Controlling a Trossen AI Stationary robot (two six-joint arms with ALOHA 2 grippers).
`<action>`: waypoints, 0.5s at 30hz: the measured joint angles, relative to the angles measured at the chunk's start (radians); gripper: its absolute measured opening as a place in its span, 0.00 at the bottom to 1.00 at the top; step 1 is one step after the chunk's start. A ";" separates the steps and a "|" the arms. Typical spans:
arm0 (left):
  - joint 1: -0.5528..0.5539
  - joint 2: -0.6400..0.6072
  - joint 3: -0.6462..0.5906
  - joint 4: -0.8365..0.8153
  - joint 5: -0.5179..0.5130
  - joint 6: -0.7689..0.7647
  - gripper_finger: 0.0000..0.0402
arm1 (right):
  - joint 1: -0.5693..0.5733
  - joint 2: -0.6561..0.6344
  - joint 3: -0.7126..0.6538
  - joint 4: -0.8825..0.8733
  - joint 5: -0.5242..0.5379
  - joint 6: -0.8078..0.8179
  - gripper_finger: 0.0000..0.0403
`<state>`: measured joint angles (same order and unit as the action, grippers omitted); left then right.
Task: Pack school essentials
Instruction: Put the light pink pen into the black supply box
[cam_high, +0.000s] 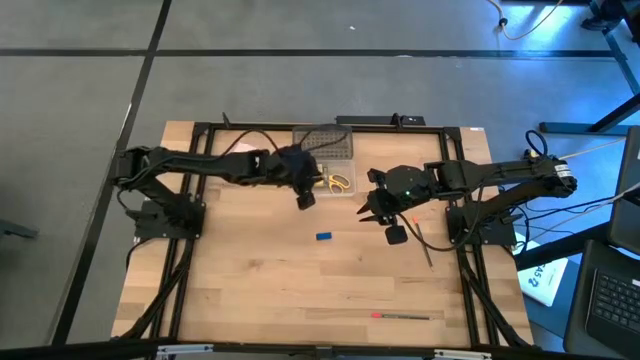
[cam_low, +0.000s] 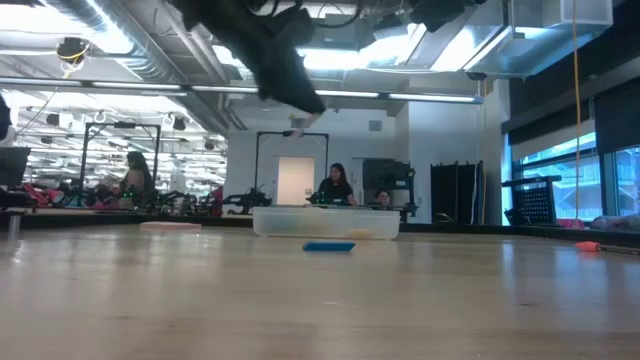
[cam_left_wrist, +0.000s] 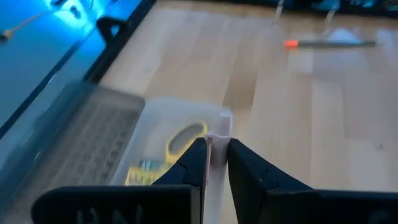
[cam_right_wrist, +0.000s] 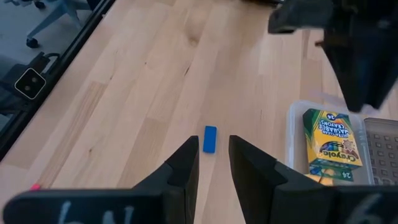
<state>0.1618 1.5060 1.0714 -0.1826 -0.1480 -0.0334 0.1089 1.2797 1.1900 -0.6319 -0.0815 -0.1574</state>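
Observation:
Next, I put down the light pink pen with my left gripper and let go of it in the clear case's tray (cam_high: 324, 188) (cam_left_wrist: 205, 174), against the yellow-handled scissors.
My left gripper (cam_left_wrist: 217, 163) is shut on a light pink pen above the near end of the clear case (cam_left_wrist: 163, 127); the pair hangs high in the low view (cam_low: 298, 120). Yellow-handled scissors (cam_left_wrist: 185, 135) and the green-and-yellow crayon box (cam_right_wrist: 327, 145) lie in the case's tray. My right gripper (cam_right_wrist: 214, 163) is open above the table, its fingers pointing toward the tiny blue block (cam_right_wrist: 210, 139), which lies flat on the wood (cam_high: 323, 237). The thin red pen (cam_high: 400, 316) lies near the table's near edge. The dark pencil (cam_high: 424, 245) lies by the right arm. My left gripper pinches the light pink pen between its two fingers, which are on its sides. The fingers come from above, slanting toward the table's right. The light pink pen is lifted clear and sticks out past the fingertips over the case's corner.
The case's dotted grey lid (cam_high: 325, 143) lies open toward the far edge. A black frame (cam_high: 200, 130) runs around the table. Bare wood lies between the blue block and the red pen. People show in the room behind (cam_low: 335, 185).

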 joint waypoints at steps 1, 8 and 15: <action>0.009 0.012 0.000 0.023 0.014 0.015 0.10 | 0.000 0.000 0.000 0.000 0.000 0.000 0.23; 0.044 0.107 0.000 0.057 0.027 0.056 0.10 | 0.000 0.000 0.000 -0.001 0.000 0.000 0.23; 0.043 0.179 0.000 0.062 0.028 0.071 0.10 | 0.000 0.000 0.000 -0.002 0.000 0.000 0.23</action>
<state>0.2050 1.6851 1.0714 -0.1209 -0.1204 0.0376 0.1088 1.2797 1.1900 -0.6335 -0.0814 -0.1574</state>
